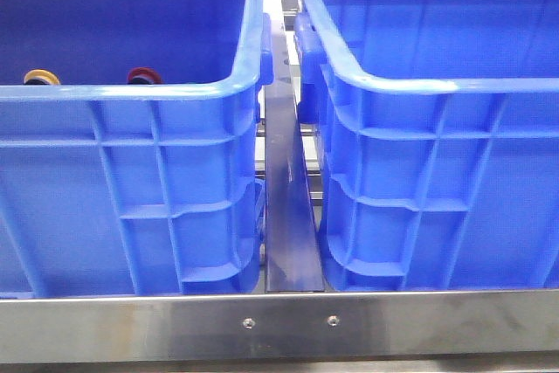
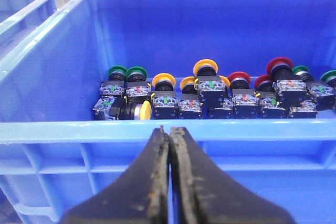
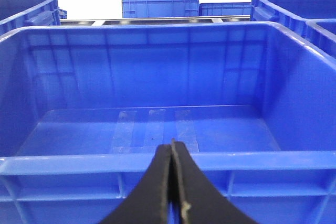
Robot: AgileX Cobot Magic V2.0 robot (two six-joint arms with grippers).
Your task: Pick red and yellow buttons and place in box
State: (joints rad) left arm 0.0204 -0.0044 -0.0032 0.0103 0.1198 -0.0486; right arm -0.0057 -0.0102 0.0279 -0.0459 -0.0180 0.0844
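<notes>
The robot's left gripper will close on the dark body (image 1: 37,82) (image 2: 211,93) of the yellow button that stands highest and peeks over the near rim of the crate.
Two blue crates stand side by side. The left crate (image 1: 131,93) holds several push buttons on dark bodies; a yellow cap (image 1: 41,77) and a red cap (image 1: 144,75) peek over its near rim. In the left wrist view the buttons lie in a row along the far wall: yellow ones (image 2: 205,67), red ones (image 2: 239,77) and green ones (image 2: 136,72). My left gripper (image 2: 169,129) is shut and empty, outside the crate's near rim (image 2: 79,129). The right crate (image 1: 437,85) is the box; it shows empty in the right wrist view (image 3: 157,124). My right gripper (image 3: 172,142) is shut and empty, before its near rim.
A steel strip (image 1: 288,216) runs in the gap between the crates. A steel rail (image 1: 279,325) crosses the front edge. More blue crates stand behind (image 3: 160,5) and to the sides (image 3: 294,9).
</notes>
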